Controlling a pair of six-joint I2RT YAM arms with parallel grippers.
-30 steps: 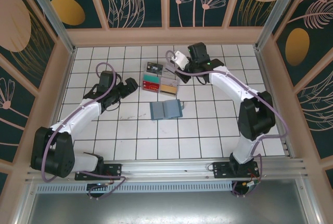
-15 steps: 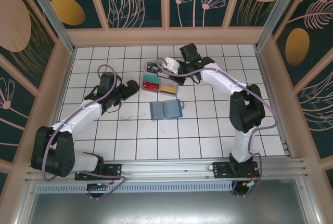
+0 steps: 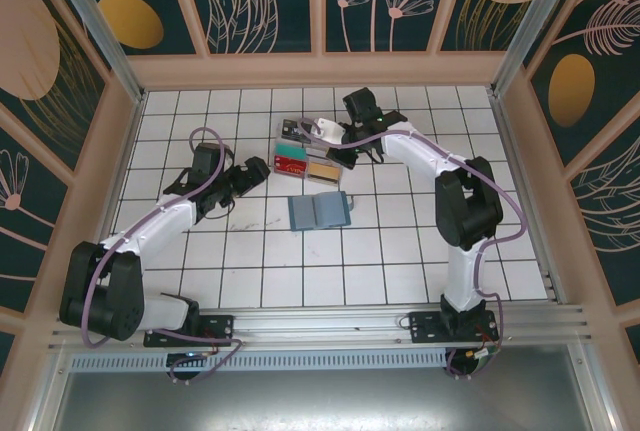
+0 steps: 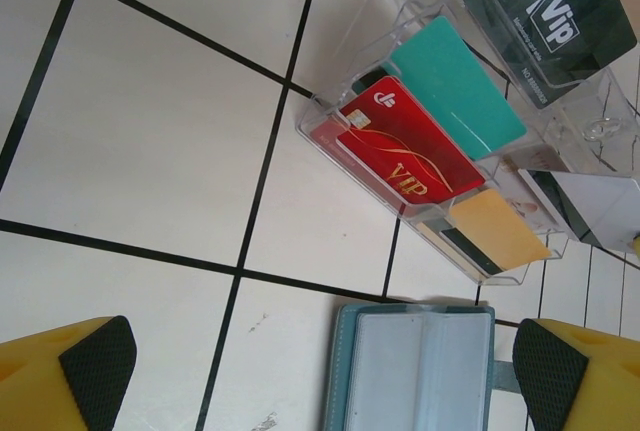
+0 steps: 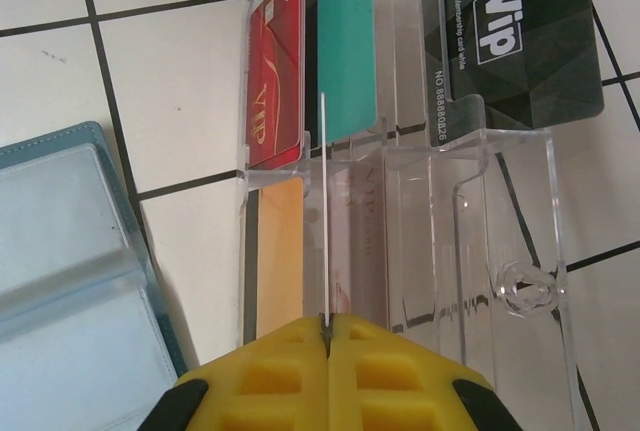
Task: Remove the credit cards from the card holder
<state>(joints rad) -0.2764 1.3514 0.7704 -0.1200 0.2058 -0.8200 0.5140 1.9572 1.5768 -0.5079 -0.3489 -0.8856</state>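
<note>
The robot's right gripper needs to release the thin pale card, now hanging over the clear tray, in the clear tray's slot [image 3: 325, 160] [image 5: 340, 251] beside the orange card.
The card holder [image 3: 319, 211] lies open and flat on the tiles, its pale pocket faces [image 4: 420, 371] up. My right gripper [image 5: 327, 329] is shut on a thin credit card [image 5: 324, 211], seen edge-on here and pale from above [image 3: 324, 131]. It hangs over the clear tray [image 3: 310, 156], along the divider between two rows of slots. A red VIP credit card [image 4: 405, 151] stands in the tray's near slot. My left gripper [image 4: 322, 376] is open with nothing between its fingers, just left of the tray [image 3: 262, 168].
The clear divided tray [image 5: 520, 211] also holds a teal card [image 4: 455, 86], an orange card [image 4: 495, 226] and a black VIP card [image 5: 510, 31]. White tiled floor stretches around it, with wooden walls at the edges.
My right arm has swung left with the card, from the tray's right end to above its middle. My left gripper has crept slightly right.
</note>
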